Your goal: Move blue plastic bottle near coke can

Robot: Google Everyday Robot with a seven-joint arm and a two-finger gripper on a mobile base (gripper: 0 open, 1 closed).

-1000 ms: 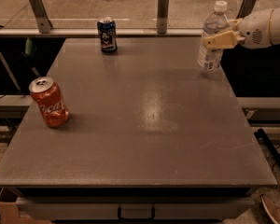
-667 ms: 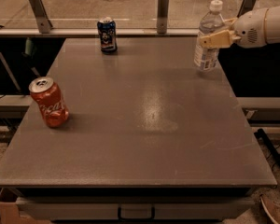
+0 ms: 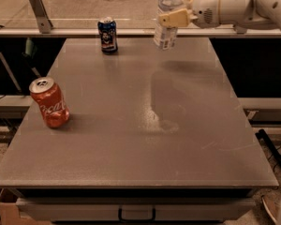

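Next, I let go of the clear plastic bottle from my gripper at a spot just beyond the coke can, toward the dark blue can (image 3: 86,102).
The plastic bottle (image 3: 166,29) is a clear bottle with a pale label. It hangs slightly tilted above the far middle of the grey table (image 3: 140,125), lifted clear of the surface. My gripper (image 3: 173,18) comes in from the upper right and is shut on the bottle's middle, with tan fingers (image 3: 178,18) across its front. The coke can (image 3: 49,102) is red-orange with white script and a dented lower body. It stands near the table's left edge, far from the bottle.
A dark blue can (image 3: 107,34) stands at the far edge, left of the bottle. A rail with metal posts (image 3: 37,6) runs behind the table. A drawer handle (image 3: 136,214) shows below the front edge.
My gripper has lifted the bottle off the table's far right and carried it left, toward the far middle. The cans have not moved.
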